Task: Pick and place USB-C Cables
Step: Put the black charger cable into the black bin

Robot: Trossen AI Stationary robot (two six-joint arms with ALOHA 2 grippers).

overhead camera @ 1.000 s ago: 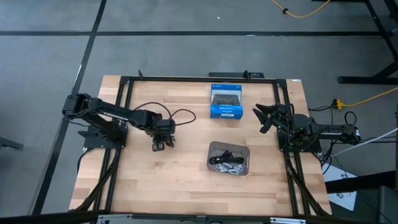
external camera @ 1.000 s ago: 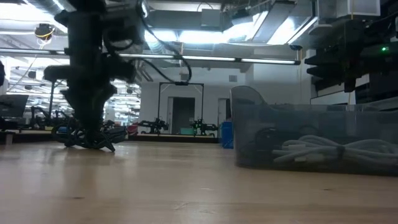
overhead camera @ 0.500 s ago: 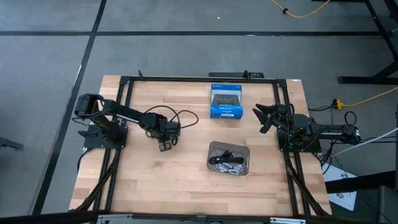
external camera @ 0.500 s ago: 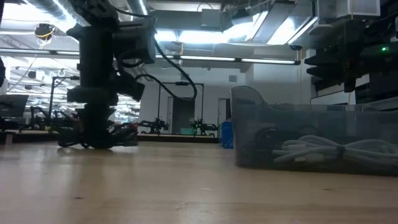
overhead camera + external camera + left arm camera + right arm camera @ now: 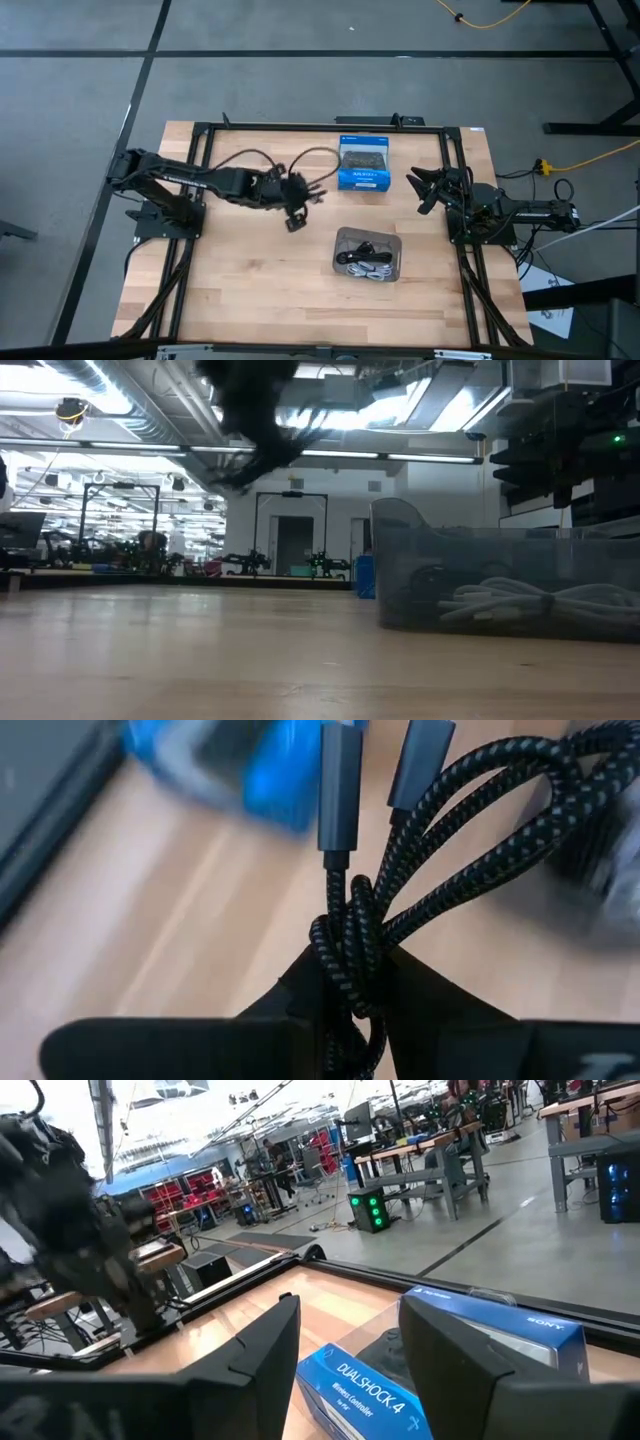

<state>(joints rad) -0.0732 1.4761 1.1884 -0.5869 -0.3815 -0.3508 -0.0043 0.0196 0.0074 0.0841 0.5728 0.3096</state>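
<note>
I should release the black braided USB-C cable bundle from my left gripper so that it goes over the cables in the grey tray (image 5: 386,259).
My left gripper (image 5: 303,193) hangs above the table's middle, left of the blue box, and is shut on a black braided USB-C cable bundle (image 5: 400,870). The bundle's loops and two grey plugs (image 5: 338,790) stick out past the fingers. In the low view this gripper (image 5: 260,420) is a dark blur high above the wood. The grey tray (image 5: 368,254) holds white and black cable bundles (image 5: 530,605). My right gripper (image 5: 425,190) waits open at the table's right side, facing the blue box (image 5: 370,1390). My left gripper pinches the black bundle at its gathered waist (image 5: 350,970), between its two fingers (image 5: 300,1005). Several strands are caught together there. The bundle is lifted clear of the table, with loops and plugs reaching forward beyond the fingertips.
The blue box with the pictured controller (image 5: 363,163) lies near the far edge, just right of my left gripper. The tray (image 5: 500,585) sits right of centre toward the near side. A black frame (image 5: 300,127) borders the table. Bare wood (image 5: 250,290) lies to the near left.
My left gripper has risen from the tabletop and swung toward the right and the far edge, toward the blue box, tipping more level. The black bundle it is shut on has come off the wood and is now lifted clear. My right arm has kept still.
</note>
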